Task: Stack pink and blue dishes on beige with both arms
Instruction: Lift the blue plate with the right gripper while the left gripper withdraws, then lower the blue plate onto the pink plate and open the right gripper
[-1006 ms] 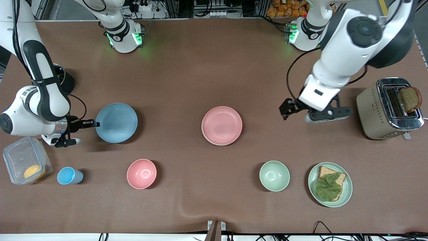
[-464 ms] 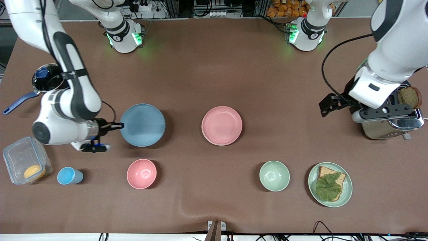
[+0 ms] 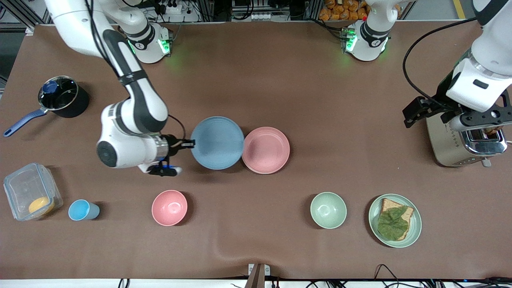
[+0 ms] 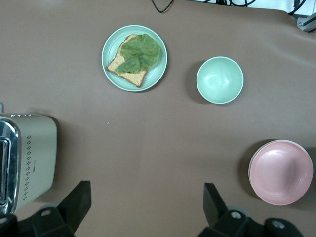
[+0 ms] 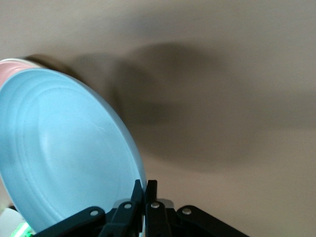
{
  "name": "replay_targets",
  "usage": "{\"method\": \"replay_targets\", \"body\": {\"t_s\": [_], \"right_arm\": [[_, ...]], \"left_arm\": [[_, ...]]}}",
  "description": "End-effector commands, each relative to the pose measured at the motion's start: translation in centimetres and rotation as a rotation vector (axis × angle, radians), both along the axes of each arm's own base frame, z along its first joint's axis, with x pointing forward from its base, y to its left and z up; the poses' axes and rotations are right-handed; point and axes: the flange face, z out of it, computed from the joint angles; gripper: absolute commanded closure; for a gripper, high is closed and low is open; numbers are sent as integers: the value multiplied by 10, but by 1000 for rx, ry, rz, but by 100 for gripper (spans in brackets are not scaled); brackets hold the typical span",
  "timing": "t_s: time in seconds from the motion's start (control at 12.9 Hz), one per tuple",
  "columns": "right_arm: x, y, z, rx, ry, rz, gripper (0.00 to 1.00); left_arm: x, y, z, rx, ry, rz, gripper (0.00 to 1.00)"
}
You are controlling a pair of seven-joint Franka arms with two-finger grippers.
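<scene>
Next, my right gripper releases the light blue plate so that it rests on top of the pink plate [image 3: 265, 149] [image 5: 11, 72] at the middle of the table.
My right gripper [image 3: 191, 144] is shut on the rim of the light blue plate [image 3: 217, 143] and holds it slightly tilted above the table, its free edge at the rim of the pink plate [image 3: 266, 150]. In the right wrist view the fingertips [image 5: 144, 190] pinch the blue plate [image 5: 59, 148]. The pink plate [image 4: 282, 173] lies at the table's middle. A thin cream edge [image 4: 250, 175] shows under it, which looks like the beige plate, mostly hidden. My left gripper [image 3: 478, 122] waits over the toaster, open [image 4: 145, 207] and holding nothing.
The toaster [image 3: 448, 140] stands at the left arm's end. A green bowl [image 3: 328, 210], a green plate with toast and lettuce [image 3: 395, 220], a pink bowl [image 3: 169, 207] and a blue cup [image 3: 82, 210] line the near edge. A pot [image 3: 60, 98] and a clear container [image 3: 30, 196] stand at the right arm's end.
The right arm has carried the blue plate from its end of the table toward the middle, up to the pink plate. The left arm has drawn back to above the toaster.
</scene>
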Motion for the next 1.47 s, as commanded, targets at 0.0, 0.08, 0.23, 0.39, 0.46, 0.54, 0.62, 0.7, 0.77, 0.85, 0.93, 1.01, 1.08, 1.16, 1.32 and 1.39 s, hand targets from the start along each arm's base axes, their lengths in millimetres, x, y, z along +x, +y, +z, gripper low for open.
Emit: {"method": "replay_targets", "body": {"t_s": [0.0, 0.08, 0.23, 0.39, 0.46, 0.54, 0.62, 0.7, 0.77, 0.85, 0.93, 1.01, 1.08, 1.16, 1.32, 1.39], "right_arm": [[4, 66, -24, 0, 23, -68, 100], [-1, 87, -34, -1, 7, -85, 100], [-14, 122, -54, -2, -33, -89, 100], [-20, 137, -70, 2, -48, -108, 100], [-22, 140, -73, 2, -50, -107, 100], [-22, 140, -73, 2, -50, -107, 100], [-22, 140, -73, 2, -50, -107, 100], [-22, 140, -74, 1, -50, -109, 100], [-20, 139, -76, 1, -58, -114, 100], [-19, 139, -77, 2, -69, -119, 87], [-18, 140, -78, 4, -75, -122, 26], [-18, 142, -77, 5, -83, -122, 0], [-16, 142, -76, 7, -88, -125, 0], [-13, 141, -72, 12, -95, -128, 0], [1, 133, -54, 30, -120, -137, 0], [8, 125, -45, 34, -125, -148, 0]], "left_arm": [[-12, 12, 16, 29, 10, -11, 0], [-15, 18, 20, 31, 8, -20, 0], [-17, 23, 27, 34, -3, -55, 0], [-19, 32, 31, 33, -7, -58, 0], [-18, 37, 30, 36, -5, -59, 0], [-17, 41, 29, 39, -3, -73, 0], [-16, 47, 28, 42, 0, -76, 0], [-15, 51, 27, 43, 2, -79, 0], [-14, 54, 26, 38, 5, -78, 0], [-15, 54, 26, 35, 7, -78, 0], [-15, 55, 26, 34, 11, -77, 0], [-16, 55, 26, 33, 12, -77, 0], [-16, 54, 27, 32, 10, -77, 0], [-16, 54, 27, 32, 10, -77, 0], [-15, 52, 26, 33, 11, -80, 0], [-14, 52, 24, 33, 14, -80, 0]]}}
